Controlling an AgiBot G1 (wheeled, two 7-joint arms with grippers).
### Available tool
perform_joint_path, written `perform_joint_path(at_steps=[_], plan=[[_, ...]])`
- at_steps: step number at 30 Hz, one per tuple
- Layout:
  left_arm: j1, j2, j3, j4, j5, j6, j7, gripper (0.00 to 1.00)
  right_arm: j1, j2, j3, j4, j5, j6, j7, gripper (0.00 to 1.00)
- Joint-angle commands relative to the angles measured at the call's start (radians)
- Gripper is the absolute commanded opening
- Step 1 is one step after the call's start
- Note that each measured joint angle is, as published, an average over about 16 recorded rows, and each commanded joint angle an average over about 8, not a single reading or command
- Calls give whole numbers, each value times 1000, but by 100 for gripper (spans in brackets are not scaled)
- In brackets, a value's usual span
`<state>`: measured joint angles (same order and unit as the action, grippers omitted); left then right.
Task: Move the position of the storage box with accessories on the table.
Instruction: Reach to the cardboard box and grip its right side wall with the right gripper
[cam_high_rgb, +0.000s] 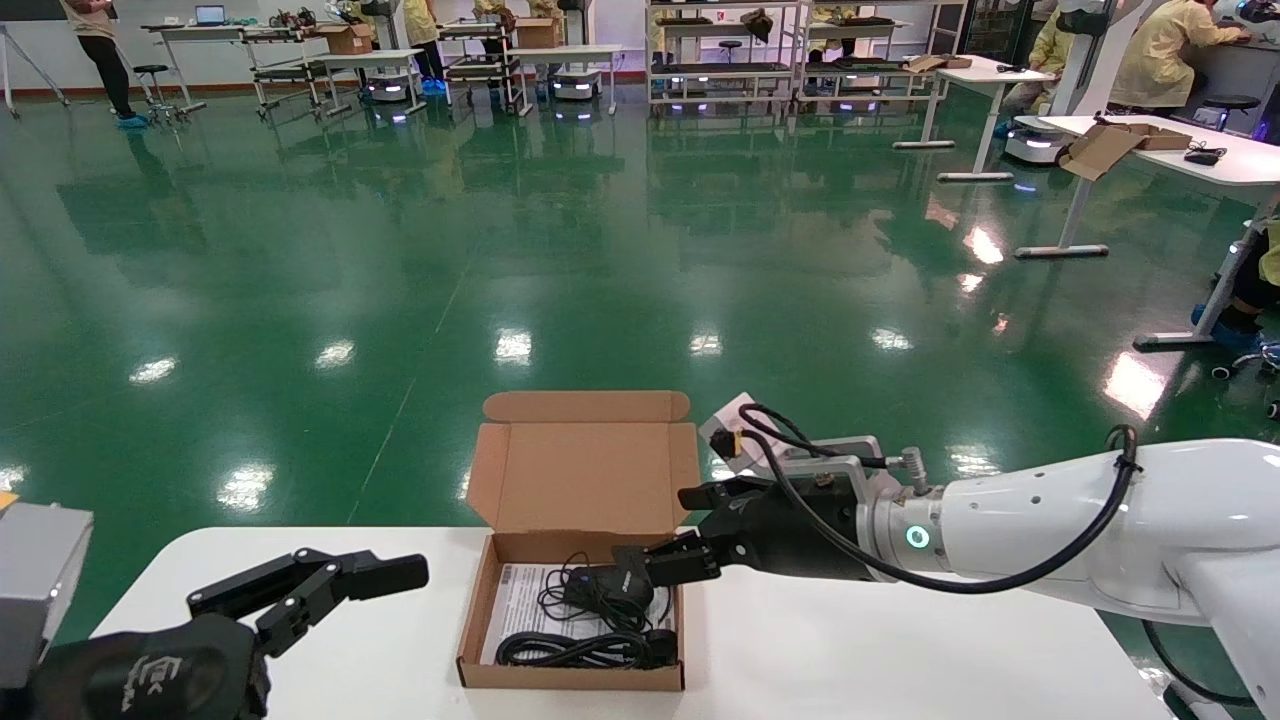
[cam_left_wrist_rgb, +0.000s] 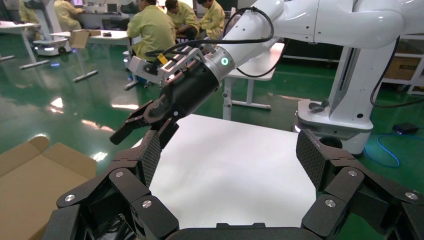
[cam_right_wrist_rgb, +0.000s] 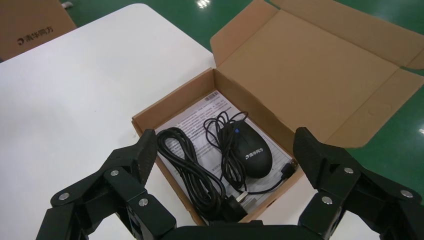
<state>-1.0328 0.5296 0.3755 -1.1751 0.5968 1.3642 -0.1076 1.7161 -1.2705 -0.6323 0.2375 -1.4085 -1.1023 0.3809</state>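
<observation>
Next, my right gripper grabs the storage box by its side (cam_high_rgb: 680, 652) (cam_right_wrist_rgb: 256, 215) beside the black cable coil's plug, close to the box's near corner.
The storage box (cam_high_rgb: 478, 620) stands open on the white table (cam_high_rgb: 900, 650), its lid (cam_high_rgb: 585, 470) upright at the far side. Inside lie a black mouse (cam_high_rgb: 598, 590), a black cable coil (cam_high_rgb: 570, 650) and a white sheet (cam_high_rgb: 515, 600). My right gripper (cam_high_rgb: 660, 535) is open and empty, hovering over the box's right wall. In the right wrist view its fingers (cam_right_wrist_rgb: 145, 155) straddle the mouse (cam_right_wrist_rgb: 252, 155), the coil (cam_right_wrist_rgb: 190, 170) and the sheet (cam_right_wrist_rgb: 200, 117) from above. My left gripper (cam_high_rgb: 350, 585) is open and empty above the table, left of the box.
The grey camera mount on my left wrist sits at the left edge of the head view. A brown carton (cam_right_wrist_rgb: 30, 25) stands on the floor beyond the table corner. The table's far edge runs just behind the box lid, with green floor beyond. White desks (cam_high_rgb: 1180, 150) stand far right.
</observation>
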Motion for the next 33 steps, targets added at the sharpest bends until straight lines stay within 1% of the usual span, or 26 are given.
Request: perform_joint_path(at_steps=[1, 3, 6, 10, 14, 18, 21, 24, 33], plan=[[0, 0, 0, 0, 0, 0, 0, 100, -3, 8, 6, -3, 7, 0, -2, 100], [0, 0, 0, 0, 0, 0, 0, 100, 13, 27, 17, -58, 20, 2, 76, 100], [0, 0, 0, 0, 0, 0, 0, 100, 45, 43, 27, -145, 34, 3, 224, 100], [0, 0, 0, 0, 0, 0, 0, 100, 87, 22, 18, -231, 22, 23, 386, 100], [0, 0, 0, 0, 0, 0, 0, 100, 114, -17, 0, -284, -4, 52, 495, 100], [0, 0, 0, 0, 0, 0, 0, 100, 121, -58, -29, -307, -48, 90, 569, 100], [0, 0, 0, 0, 0, 0, 0, 100, 110, -78, -51, -295, -82, 126, 613, 100], [0, 0, 0, 0, 0, 0, 0, 100, 85, -88, -66, -257, -105, 164, 656, 100], [0, 0, 0, 0, 0, 0, 0, 100, -37, -100, -120, -72, -139, 253, 794, 100]])
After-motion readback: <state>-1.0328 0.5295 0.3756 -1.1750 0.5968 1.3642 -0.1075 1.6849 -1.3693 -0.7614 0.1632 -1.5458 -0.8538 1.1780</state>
